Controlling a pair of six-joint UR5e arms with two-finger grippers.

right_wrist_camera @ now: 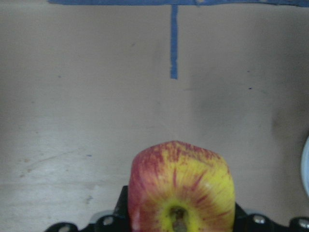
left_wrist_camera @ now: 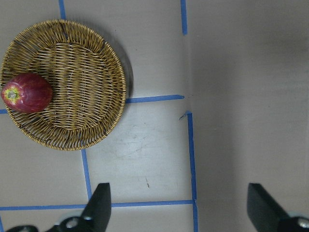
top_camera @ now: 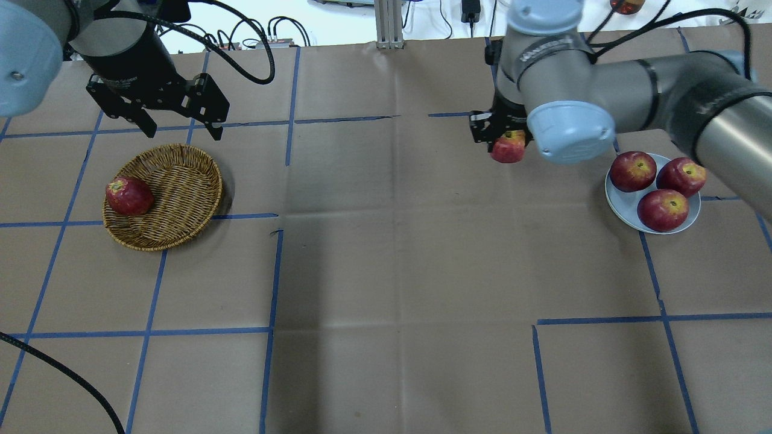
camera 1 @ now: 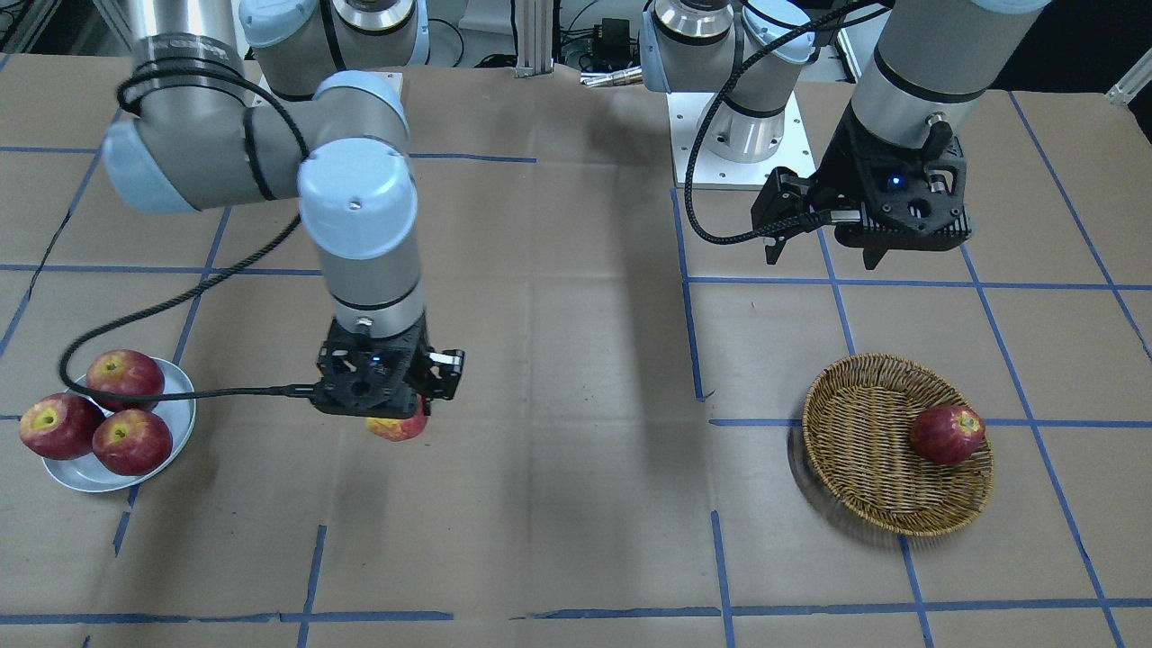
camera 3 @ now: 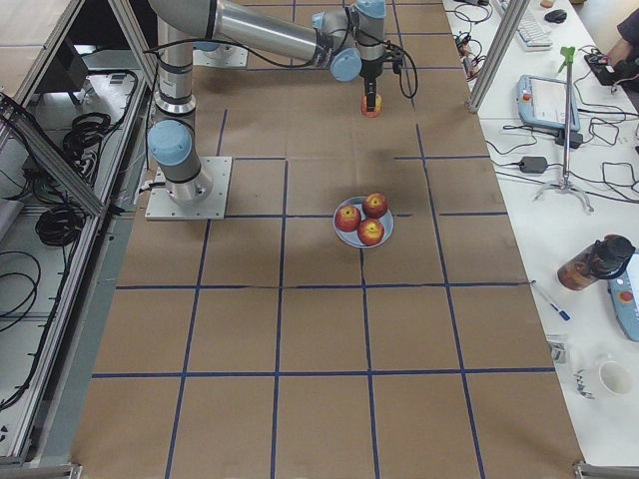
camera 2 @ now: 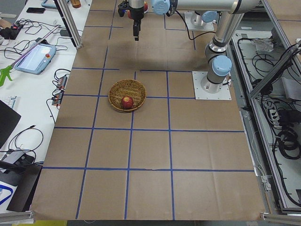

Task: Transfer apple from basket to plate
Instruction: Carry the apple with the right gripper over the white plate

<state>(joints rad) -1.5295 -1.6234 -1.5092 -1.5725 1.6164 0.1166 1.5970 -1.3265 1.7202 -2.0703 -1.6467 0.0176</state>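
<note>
Next, I let go of the yellow-streaked apple with my right gripper on top, nestled [camera 1: 83,401] between the red apples on the white plate.
My right gripper [top_camera: 508,143] is shut on the apple [top_camera: 508,148], red with large yellow-streaked patches, and holds it above the paper-covered table, left of the plate [top_camera: 621,208]. The apple fills the bottom of the right wrist view [right_wrist_camera: 181,188] and peeks out under the gripper in the front view [camera 1: 399,428]. The white plate [camera 1: 81,472] holds three red apples. The wicker basket [top_camera: 181,199] sits at the far left with one dark red apple [top_camera: 128,196] in it. My left gripper [top_camera: 181,129] hangs open and empty just behind the basket [left_wrist_camera: 82,87].
Blue tape lines grid the brown paper table top. The three plate apples [top_camera: 662,210] cover most of the plate. A black cable [camera 1: 180,297] loops from the right arm over the plate side. Arm bases [camera 1: 742,135] stand at the robot's edge.
</note>
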